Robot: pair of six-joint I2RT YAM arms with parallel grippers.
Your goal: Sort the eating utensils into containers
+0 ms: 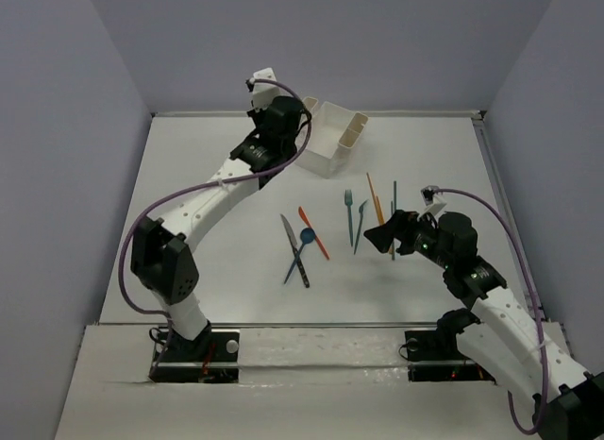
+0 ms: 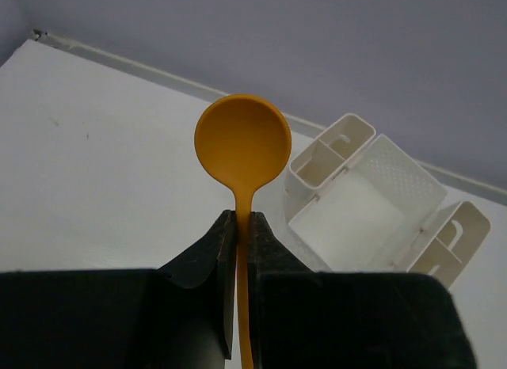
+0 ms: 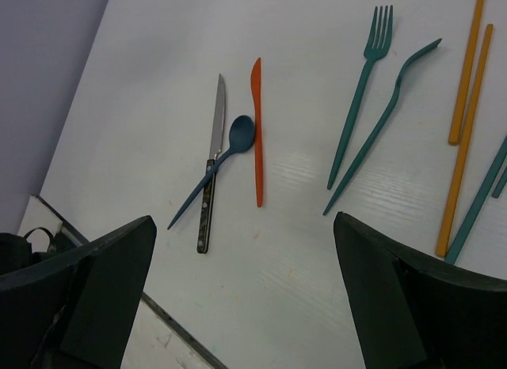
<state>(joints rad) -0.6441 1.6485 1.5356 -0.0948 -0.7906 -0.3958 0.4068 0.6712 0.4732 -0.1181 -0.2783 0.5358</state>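
My left gripper needs to let go of the orange spoon in the near compartment of the white caddy's side cup [image 1: 297, 120] [image 2: 318, 163] beside this gripper.
My left gripper [image 2: 242, 226] is shut on an orange spoon [image 2: 242, 143], held in the air at the far side of the table just left of the white caddy [image 1: 332, 136]; the caddy also shows in the left wrist view [image 2: 372, 203]. My right gripper [image 3: 245, 250] is open and empty, above the table right of centre [image 1: 382, 237]. On the table lie a grey knife [image 3: 212, 163], a blue spoon [image 3: 230, 151], an orange-red knife [image 3: 257, 131], two teal forks [image 3: 360, 92], orange chopsticks [image 3: 466, 92] and teal chopsticks [image 3: 479, 199].
Grey walls close in the table at the back and both sides. A seam runs across the near edge of the table [image 1: 302, 325] by the arm bases.
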